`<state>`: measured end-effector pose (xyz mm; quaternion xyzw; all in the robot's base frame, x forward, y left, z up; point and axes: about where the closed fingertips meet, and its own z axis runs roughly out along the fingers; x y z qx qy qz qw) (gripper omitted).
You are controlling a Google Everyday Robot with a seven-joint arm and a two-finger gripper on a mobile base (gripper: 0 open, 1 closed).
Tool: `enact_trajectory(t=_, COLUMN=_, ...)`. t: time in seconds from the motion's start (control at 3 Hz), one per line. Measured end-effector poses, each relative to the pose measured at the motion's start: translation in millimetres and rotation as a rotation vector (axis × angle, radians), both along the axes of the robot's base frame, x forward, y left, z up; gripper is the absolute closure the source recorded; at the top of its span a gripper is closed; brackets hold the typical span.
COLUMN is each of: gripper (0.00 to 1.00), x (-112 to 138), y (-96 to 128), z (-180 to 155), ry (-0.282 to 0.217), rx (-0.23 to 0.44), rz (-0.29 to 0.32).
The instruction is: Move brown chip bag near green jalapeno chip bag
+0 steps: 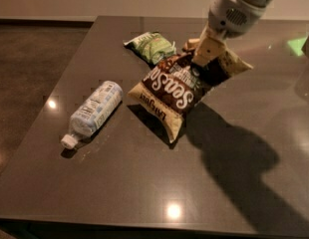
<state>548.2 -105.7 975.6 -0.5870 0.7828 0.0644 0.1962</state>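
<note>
Next, my gripper lets go of the brown chip bag on the table point(180, 61), against the near side of the green jalapeno chip bag.
The brown chip bag point(177, 91) with white "Sea Salt" lettering hangs tilted above the dark table, its lower corner pointing down toward the surface. My gripper point(204, 59) is shut on the bag's upper edge, with the white arm reaching in from the top right. The green jalapeno chip bag point(151, 46) lies flat on the table just up and left of the brown bag, close to it.
A clear plastic bottle point(92, 111) with a pale label lies on its side at the left of the table point(144, 183). The arm's shadow falls on the table at the right. The table's left edge borders a dark floor.
</note>
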Motion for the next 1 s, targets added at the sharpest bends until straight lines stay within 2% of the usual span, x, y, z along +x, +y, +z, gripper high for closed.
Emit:
enact_trajectory(t=0.33, gripper=1.00, x=55.5, y=-1.1, z=9.1, ry=-0.029, rx=-0.010, rz=-0.066)
enact_trajectory(t=1.0, gripper=1.00, x=112.4, y=-10.0, z=2.9, ry=-0.052, rx=-0.017, rz=-0.175)
